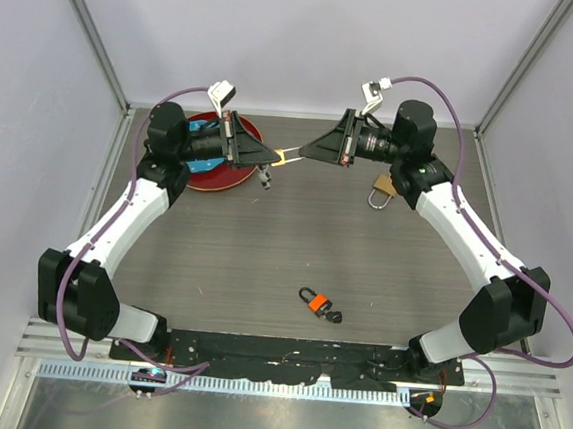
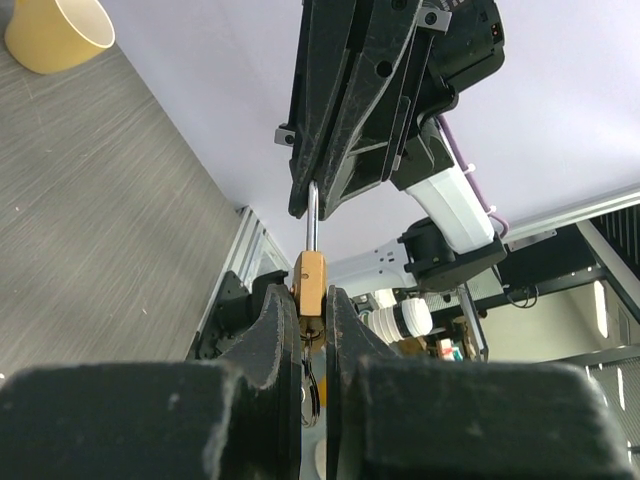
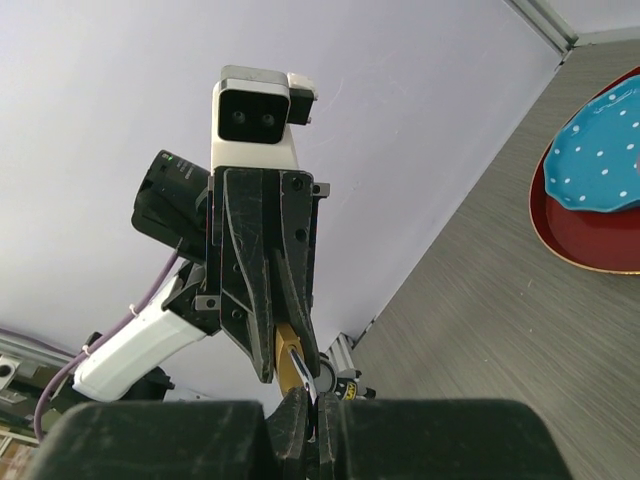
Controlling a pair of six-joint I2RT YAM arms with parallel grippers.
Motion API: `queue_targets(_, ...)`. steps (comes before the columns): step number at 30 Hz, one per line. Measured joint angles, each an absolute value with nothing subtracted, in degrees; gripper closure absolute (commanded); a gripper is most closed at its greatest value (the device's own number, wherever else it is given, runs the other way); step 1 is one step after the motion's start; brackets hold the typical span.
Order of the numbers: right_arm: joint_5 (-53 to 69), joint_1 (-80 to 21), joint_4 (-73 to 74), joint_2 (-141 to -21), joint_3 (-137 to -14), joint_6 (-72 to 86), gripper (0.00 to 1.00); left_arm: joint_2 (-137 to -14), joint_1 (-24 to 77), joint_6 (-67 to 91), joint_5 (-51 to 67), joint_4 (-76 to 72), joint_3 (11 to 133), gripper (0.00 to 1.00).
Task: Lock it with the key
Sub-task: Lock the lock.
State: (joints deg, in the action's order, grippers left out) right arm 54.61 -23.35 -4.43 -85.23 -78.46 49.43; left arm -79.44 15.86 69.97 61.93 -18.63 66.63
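The padlock is lined up with both grippers, with its keys by my left fingers, so my right gripper should open and take the shackle (image 2: 312, 220) again once it stands upright.
A small brass padlock (image 1: 288, 155) hangs in the air at the back middle, held between both grippers. My left gripper (image 1: 274, 156) is shut on its brass body (image 2: 310, 280). My right gripper (image 1: 303, 154) is shut on its steel shackle (image 2: 313, 215), which also shows in the right wrist view (image 3: 308, 372). A key ring with keys (image 1: 265, 178) dangles below the lock body; in the left wrist view the ring (image 2: 312, 385) sits between my fingers. Whether a key sits in the keyhole is hidden.
A second brass padlock (image 1: 381, 192) lies on the table under the right arm. A small black and orange lock (image 1: 320, 304) lies near the front middle. A red plate (image 1: 210, 175) holding a blue dotted plate stands back left. A yellow cup (image 2: 55, 35) is in the left wrist view.
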Motion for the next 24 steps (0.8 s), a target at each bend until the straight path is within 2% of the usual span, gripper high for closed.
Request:
queue_targets(16,55.05,-23.44,-1.83,-88.84,-87.35,50.52,0.97,-76.95,18.57,65.43,59.7,-15.33,66.81,1.0)
queue_targets(19,55.02,-23.51,-2.17,-89.17,-87.53,51.07,0.92,-76.86,19.0,65.34,58.96,-15.03,66.7,1.0)
queue_targets(24,53.95,-23.51,-3.14,-89.25,-87.26,51.55,0.76,-76.47,19.51,65.3,56.66,-14.59,66.39,1.0)
